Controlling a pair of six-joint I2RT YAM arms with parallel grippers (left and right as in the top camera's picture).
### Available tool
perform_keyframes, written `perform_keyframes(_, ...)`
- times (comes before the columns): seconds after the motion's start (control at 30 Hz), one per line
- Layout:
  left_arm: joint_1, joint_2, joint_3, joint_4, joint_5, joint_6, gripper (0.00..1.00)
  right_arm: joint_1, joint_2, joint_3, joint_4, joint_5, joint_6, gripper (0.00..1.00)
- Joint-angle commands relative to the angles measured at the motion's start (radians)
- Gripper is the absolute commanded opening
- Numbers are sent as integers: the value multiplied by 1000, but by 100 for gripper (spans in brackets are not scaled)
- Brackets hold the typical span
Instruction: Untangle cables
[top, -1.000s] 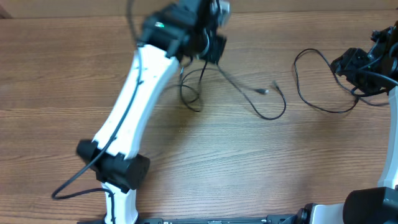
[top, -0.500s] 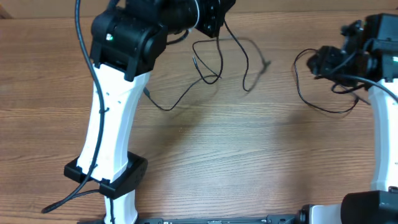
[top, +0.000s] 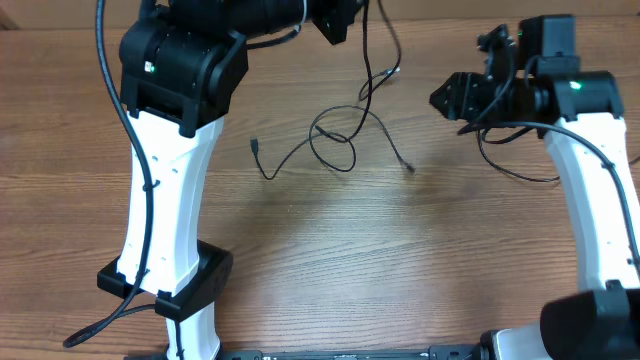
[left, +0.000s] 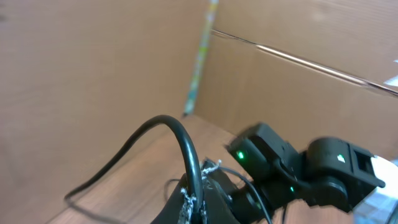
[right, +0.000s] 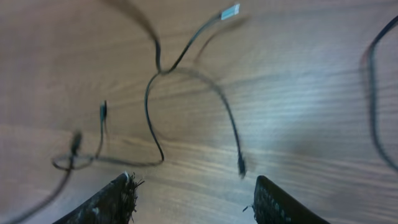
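Observation:
The robot's right gripper will next go to the small near-side loop of the tangled black cable and close on the loop's side (top: 354, 152) nearest the right gripper.
My left gripper (top: 336, 17) is raised at the far edge of the table and is shut on a thin black cable (top: 366, 60). In the left wrist view the jaws (left: 200, 200) pinch that cable (left: 186, 146). The cable hangs down to tangled loops (top: 335, 138) on the table, with plug tips at the left (top: 255, 146) and right (top: 408, 166). My right gripper (top: 447, 99) is open and empty, right of the loops. In the right wrist view its fingers (right: 199, 200) hover over the cable loops (right: 152, 106) and a plug tip (right: 241, 165).
A second thin black cable (top: 515, 165) lies in a loose loop under the right arm; it also shows at the right edge of the right wrist view (right: 372, 93). The left arm's white link (top: 165, 190) crosses the table's left side. The wooden table (top: 400, 270) stretches toward the front.
The left gripper has lifted the cable higher, and the loops have spread and shifted on the table. The right arm has swung left toward the loops.

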Motion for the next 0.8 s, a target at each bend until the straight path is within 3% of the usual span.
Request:
perform_keyframes(0.0, 26, -10, 17, -2, -222, -52, 4, 32, 51, 4, -18, -24, -5, 59)
perform_keyframes(0.1, 29, -10, 17, -59, -460, -196, 4, 54, 76, 4, -27, -24, -5, 60)
perform_keyframes(0.2, 29, -9, 16, -132, -553, -270, 4, 83, 91, 2, -34, -35, -28, 59)
perform_keyframes(0.37, 29, -8, 15, -166, -584, -271, 4, 150, 127, 1, -39, -65, -176, 59)
perform_keyframes(0.77, 29, -8, 15, -190, -664, -252, 4, 319, 256, 1, 38, -73, -330, 64)
